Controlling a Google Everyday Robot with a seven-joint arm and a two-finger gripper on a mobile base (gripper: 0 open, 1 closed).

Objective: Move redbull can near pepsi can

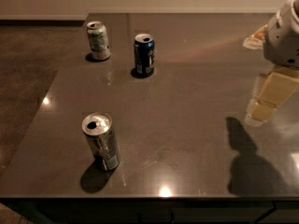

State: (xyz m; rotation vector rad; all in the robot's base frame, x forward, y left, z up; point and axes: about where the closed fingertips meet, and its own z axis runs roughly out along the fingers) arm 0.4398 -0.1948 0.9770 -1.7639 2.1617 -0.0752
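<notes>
The redbull can is near the front of the table. My gripper goes there next and closes around the can's middle [103,143].
The redbull can [101,141], silvery-grey with a blue-teal patch near its base, stands upright near the table's front left. The pepsi can [144,54], dark navy with a silver top, stands upright at the back, left of centre. My gripper [260,112] hangs over the table's right side, far to the right of both cans and touching neither. It holds nothing that I can see. Its shadow falls on the table below it.
A pale whitish-green can [98,40] stands at the back left, just left of the pepsi can. The pale flat thing at the back right, partly behind my arm, is one of my gripper's fingers. The dark table [187,139] has its left edge next to the floor.
</notes>
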